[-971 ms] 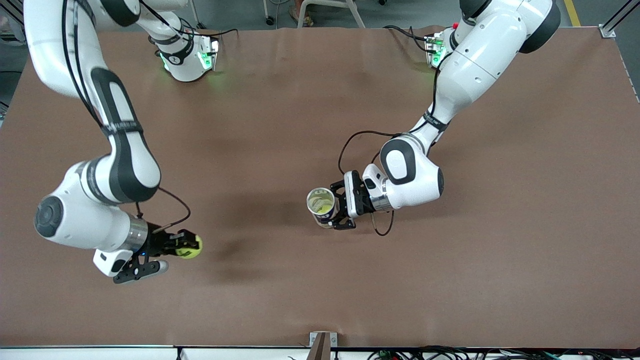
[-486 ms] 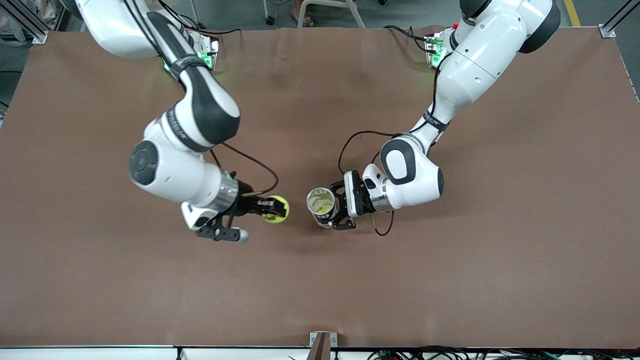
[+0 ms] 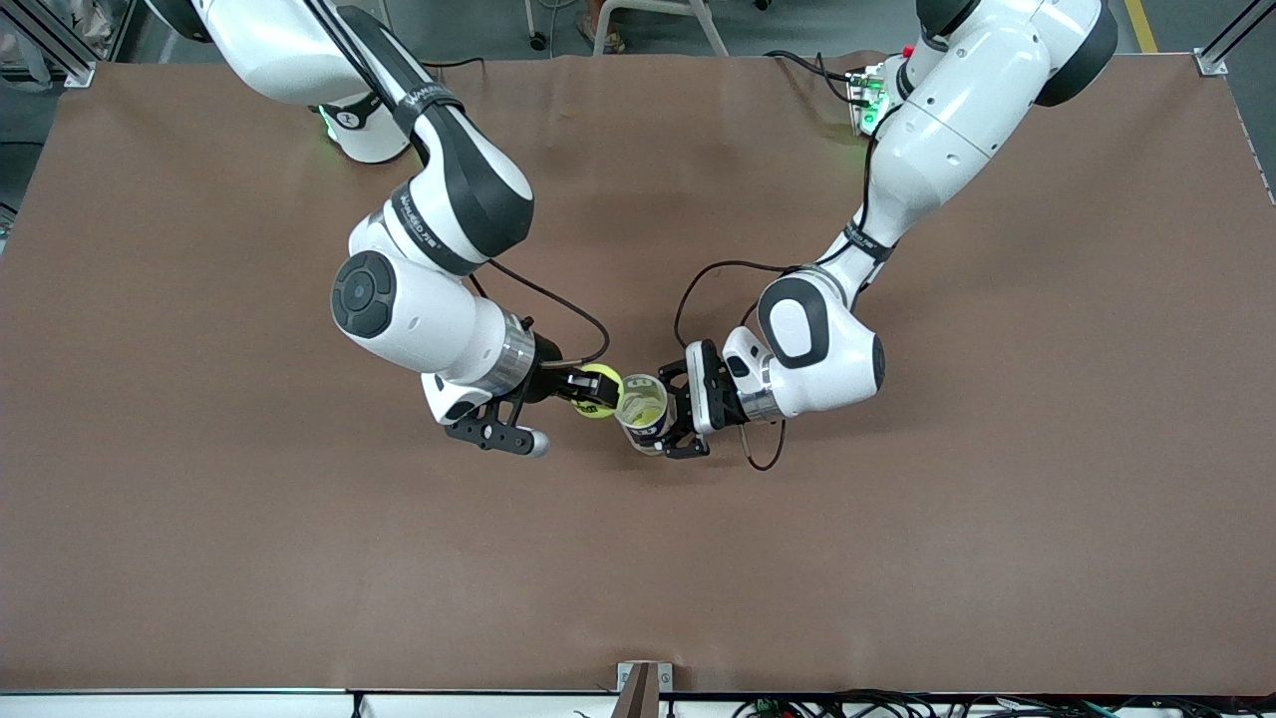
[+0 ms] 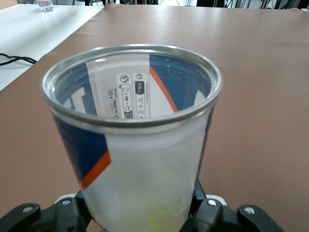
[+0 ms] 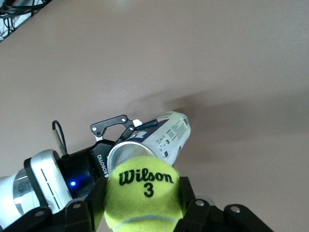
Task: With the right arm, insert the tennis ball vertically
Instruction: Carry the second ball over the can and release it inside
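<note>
I should release the tennis ball from my right gripper inside the opening of the tennis ball can (image 3: 642,408) (image 5: 135,157).
My right gripper (image 3: 596,391) is shut on a yellow-green Wilson tennis ball (image 3: 599,390), held just beside the open rim of a tennis ball can (image 3: 641,404). The can is clear plastic with a metal rim and a blue, white and orange label, and it stands upright with its mouth up. My left gripper (image 3: 670,411) is shut on the can's lower part. In the right wrist view the ball (image 5: 142,195) fills the space between the fingers, with the can (image 5: 161,135) just past it. In the left wrist view the can (image 4: 140,140) stands between the fingers, and something yellow-green shows low inside it.
The brown table (image 3: 897,558) carries nothing else in view. The two arm bases stand along its edge farthest from the front camera. A black cable (image 3: 698,289) loops from the left wrist over the table.
My right arm has swung the ball from the right arm's end of the table toward the middle, up to the can's rim. The left arm and the can have not moved.
</note>
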Tool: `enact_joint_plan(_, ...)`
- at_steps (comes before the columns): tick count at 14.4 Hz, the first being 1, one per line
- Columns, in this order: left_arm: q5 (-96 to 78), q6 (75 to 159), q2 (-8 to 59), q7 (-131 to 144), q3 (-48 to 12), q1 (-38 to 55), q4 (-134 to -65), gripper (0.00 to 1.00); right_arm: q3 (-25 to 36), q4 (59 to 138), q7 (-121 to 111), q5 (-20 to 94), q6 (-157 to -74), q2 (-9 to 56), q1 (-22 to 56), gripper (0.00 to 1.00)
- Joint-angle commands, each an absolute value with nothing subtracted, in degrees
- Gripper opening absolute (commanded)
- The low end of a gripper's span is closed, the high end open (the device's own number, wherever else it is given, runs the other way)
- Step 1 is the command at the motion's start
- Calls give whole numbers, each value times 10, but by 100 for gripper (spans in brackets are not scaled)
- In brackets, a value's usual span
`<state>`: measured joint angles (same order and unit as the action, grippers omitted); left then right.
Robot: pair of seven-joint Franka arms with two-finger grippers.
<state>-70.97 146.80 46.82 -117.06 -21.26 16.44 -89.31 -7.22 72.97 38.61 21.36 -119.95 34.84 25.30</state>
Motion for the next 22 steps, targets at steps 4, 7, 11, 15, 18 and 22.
enact_joint_plan(4,-712,1469,470,-1179,-211,164,-894,77,-66,729,425,224,-1247,358,280,12)
enact_joint_plan(7,-713,1469,470,-1179,-211,165,-893,77,-66,729,424,223,-1249,366,281,12)
enact_joint_plan(11,-713,1469,469,-1179,-212,163,-893,77,-66,729,422,223,-1259,379,284,12)
enact_joint_plan(15,-713,1469,470,-1179,-211,163,-892,77,-66,731,423,224,-1259,380,290,14)
enact_joint_plan(18,-713,1469,469,-1179,-212,163,-893,77,-65,730,421,221,-1261,384,293,72)
enact_joint_plan(22,-714,1469,468,-1177,-212,162,-892,77,-64,727,417,221,-1261,381,285,100)
